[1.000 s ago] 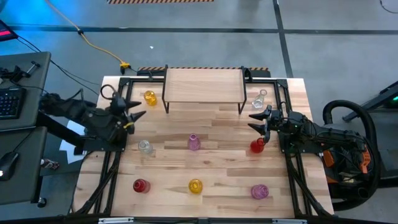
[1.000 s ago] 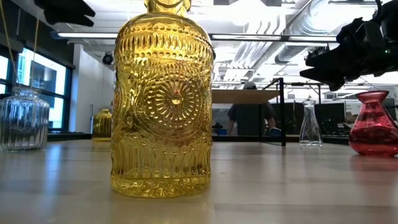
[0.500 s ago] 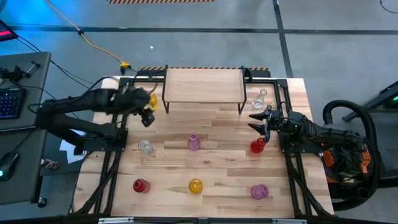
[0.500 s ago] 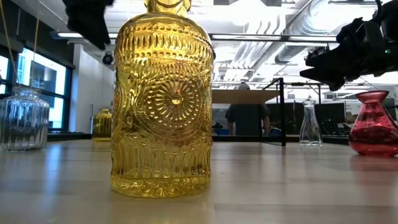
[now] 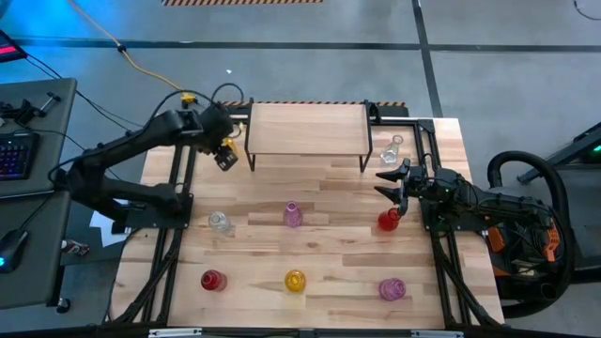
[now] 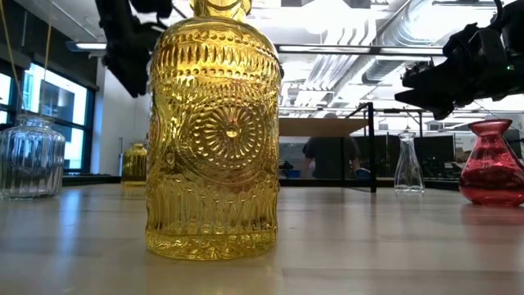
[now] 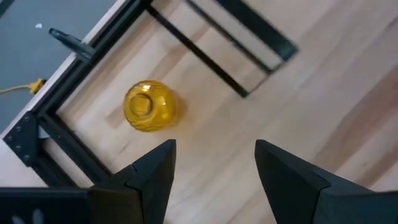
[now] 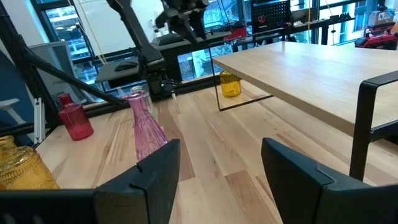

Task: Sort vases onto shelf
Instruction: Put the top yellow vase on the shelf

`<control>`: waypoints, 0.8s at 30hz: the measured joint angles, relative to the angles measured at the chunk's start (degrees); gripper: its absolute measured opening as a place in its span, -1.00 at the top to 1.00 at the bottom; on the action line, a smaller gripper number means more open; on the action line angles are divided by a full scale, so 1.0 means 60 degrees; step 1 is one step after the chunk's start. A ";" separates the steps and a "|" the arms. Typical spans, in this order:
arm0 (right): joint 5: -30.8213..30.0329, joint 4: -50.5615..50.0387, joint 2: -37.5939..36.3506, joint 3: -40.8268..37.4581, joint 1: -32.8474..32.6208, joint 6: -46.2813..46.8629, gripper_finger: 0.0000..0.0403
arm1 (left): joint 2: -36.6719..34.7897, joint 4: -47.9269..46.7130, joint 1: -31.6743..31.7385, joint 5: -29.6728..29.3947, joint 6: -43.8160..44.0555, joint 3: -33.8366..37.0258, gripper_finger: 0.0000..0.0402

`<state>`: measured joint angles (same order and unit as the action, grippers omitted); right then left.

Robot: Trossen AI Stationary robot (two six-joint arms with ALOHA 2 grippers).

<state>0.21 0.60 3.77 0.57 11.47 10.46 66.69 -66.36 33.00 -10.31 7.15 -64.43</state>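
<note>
The next move for my left gripper is to go down to the yellow vase beside the shelf's legs and close on that vase's rim (image 5: 229, 144) (image 7: 150, 108).
The shelf (image 5: 307, 130) stands at the table's far edge with nothing on its wood top. A yellow vase (image 7: 149, 107) stands upright on the table by the shelf's left legs. My left gripper (image 7: 216, 149) hangs open above it, pointing steeply down, touching nothing. Other vases stand upright on the table: clear (image 5: 219, 222), pink (image 5: 293, 215), red (image 5: 389, 221), red (image 5: 213, 280), yellow (image 5: 295, 281), pink (image 5: 392, 289) and clear (image 5: 392, 150). My right gripper (image 5: 392, 183) waits open at the right, level, just beyond the red vase.
Black frame rails (image 5: 178, 202) run along the table's left and right sides. The shelf's thin black legs (image 7: 205, 53) stand close to the far yellow vase. Bare wood (image 5: 310, 249) lies between the two rows of vases. A person stands in the room beyond (image 6: 326, 156).
My left arm has swung from the table's left edge toward the far edge and the shelf's left legs. Its gripper has tipped to point steeply down over the far yellow vase, staying open. No vase has moved.
</note>
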 joint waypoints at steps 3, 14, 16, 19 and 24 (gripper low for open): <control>0.0000 0.0000 0.0000 -0.0002 -0.0001 0.0000 -0.04 | 0.0262 0.0056 0.0669 0.0129 -0.0474 0.0001 -0.04; 0.0000 0.0000 0.0000 0.0001 -0.0001 0.0000 -0.04 | 0.1620 0.0380 0.1984 0.1163 -0.1725 0.0001 -0.04; -0.0003 0.0000 0.0001 -0.0001 0.0000 0.0000 -0.04 | 0.1822 0.0389 0.2099 0.1255 -0.1715 0.0001 -0.04; -0.0003 0.0000 0.0000 -0.0001 0.0000 0.0000 -0.04 | 0.2044 0.0511 0.2218 0.1397 -0.1653 0.0001 -0.04; -0.0004 0.0000 0.0000 -0.0002 -0.0001 0.0000 -0.04 | 0.2399 0.0719 0.2319 0.1473 -0.1630 0.0001 -0.04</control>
<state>0.19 0.60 3.77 0.56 11.46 10.46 81.08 -62.04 46.92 -1.48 -2.63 -64.42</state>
